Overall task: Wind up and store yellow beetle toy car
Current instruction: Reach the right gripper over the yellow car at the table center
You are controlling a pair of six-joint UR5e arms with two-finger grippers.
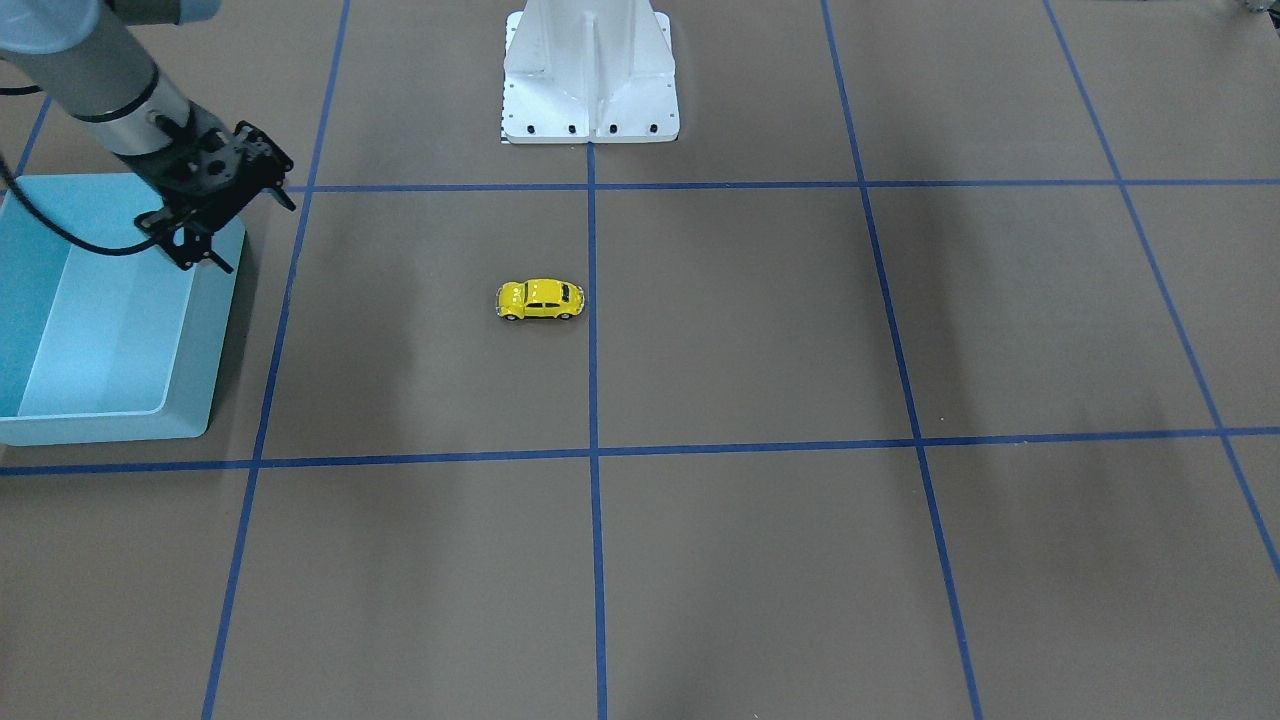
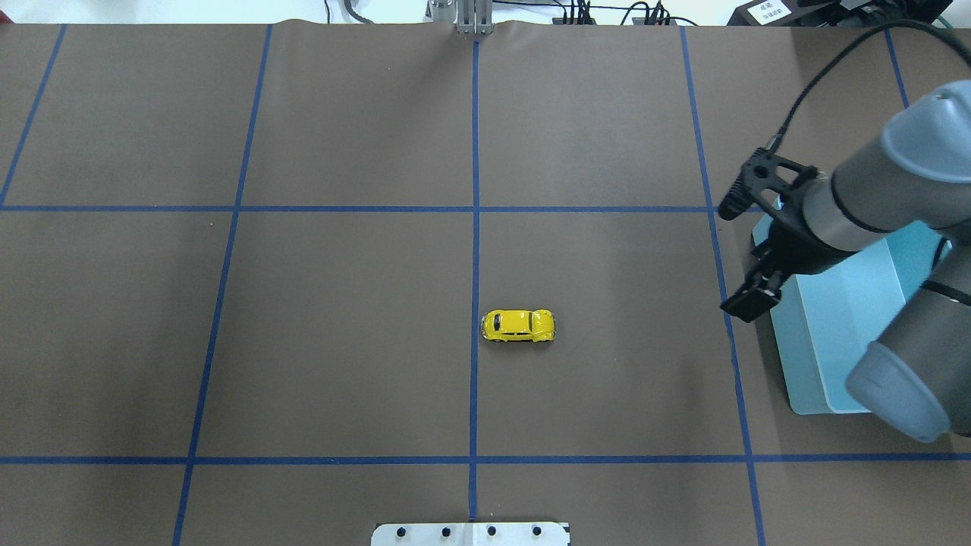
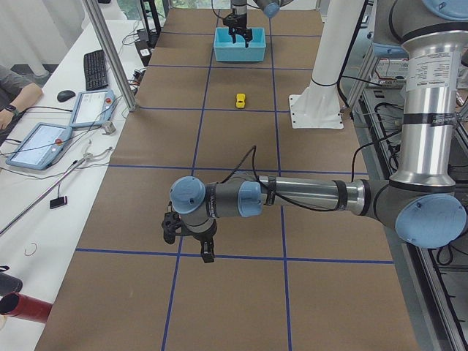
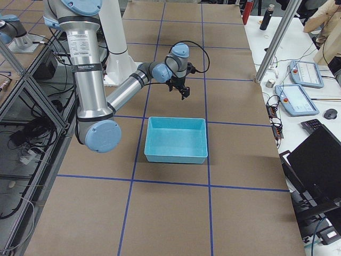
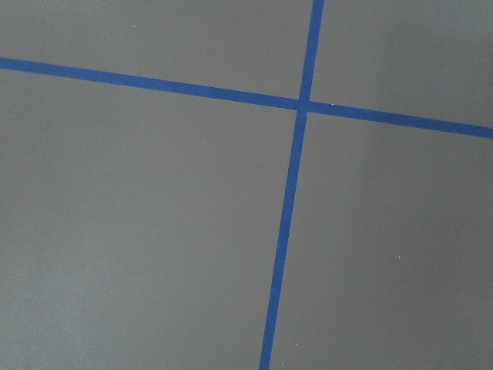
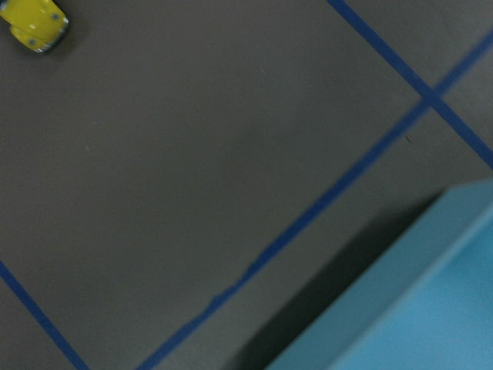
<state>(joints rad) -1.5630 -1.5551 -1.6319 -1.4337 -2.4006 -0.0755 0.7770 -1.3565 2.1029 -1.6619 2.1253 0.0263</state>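
Observation:
My right gripper is to head to the yellow beetle toy car next and close on the car's sides [image 1: 525, 301] by its windshield, just behind the hood.
The yellow beetle toy car [image 1: 540, 299] stands on its wheels on the brown table, just to my right of the centre tape line [image 2: 518, 325]. It also shows small in the exterior left view [image 3: 240, 100] and at the top-left corner of the right wrist view [image 6: 35, 23]. My right gripper [image 1: 250, 232] hangs open and empty above the car-side edge of the light blue bin [image 1: 190, 400], well apart from the car. My left gripper [image 3: 191, 245] hovers over bare table far from the car. It shows in the exterior left view, open and empty.
The bin [image 2: 819, 364] is empty and sits at the table's end on my right [image 4: 176, 154]. The white robot base [image 1: 590, 90] stands behind the car. Blue tape lines [image 5: 289, 216] grid the table. Operators' desks with tablets [image 3: 44, 142] run along the far side.

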